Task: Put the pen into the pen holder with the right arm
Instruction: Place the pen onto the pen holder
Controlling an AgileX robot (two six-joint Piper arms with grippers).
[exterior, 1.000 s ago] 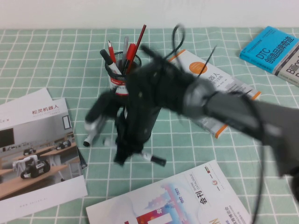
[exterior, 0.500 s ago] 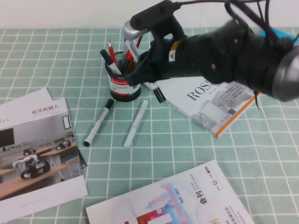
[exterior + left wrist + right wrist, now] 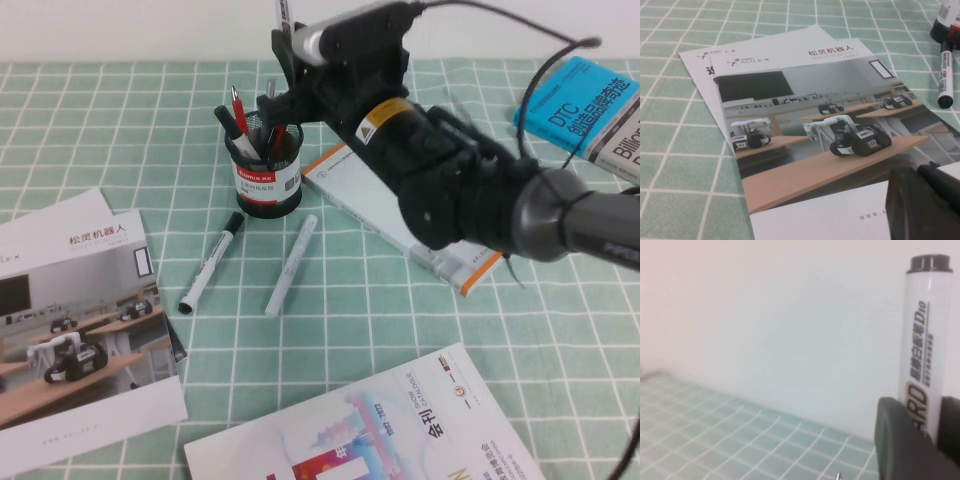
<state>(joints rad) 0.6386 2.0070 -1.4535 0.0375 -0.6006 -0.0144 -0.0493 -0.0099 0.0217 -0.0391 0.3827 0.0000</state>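
My right gripper is to let go of the pen toward the back of the black mesh cup (image 3: 268, 118), next to the upright red pen.
My right gripper (image 3: 288, 52) is raised just behind and above the pen holder (image 3: 265, 170), a black mesh cup with a white and red label that has several pens in it. The gripper is shut on the pen (image 3: 283, 14), which stands upright with its tail end pointing up. In the right wrist view the white barrel of the pen (image 3: 921, 340) rises between the black fingers (image 3: 895, 440), and the right gripper (image 3: 921, 437) clamps its lettered part. My left gripper (image 3: 927, 205) hovers over a brochure at the table's left; it is outside the high view.
A black-capped white marker (image 3: 210, 262) and an all-white pen (image 3: 291, 265) lie in front of the holder. A white book (image 3: 440, 250) lies under my right arm, and a blue book (image 3: 585, 105) is at the far right. Brochures (image 3: 80, 320) lie at the left, and a magazine (image 3: 370, 430) lies at the front.
My right arm has lifted the pen from low over the table, up and back. The pen has gone from slanted beside the holder to upright above its far rim.
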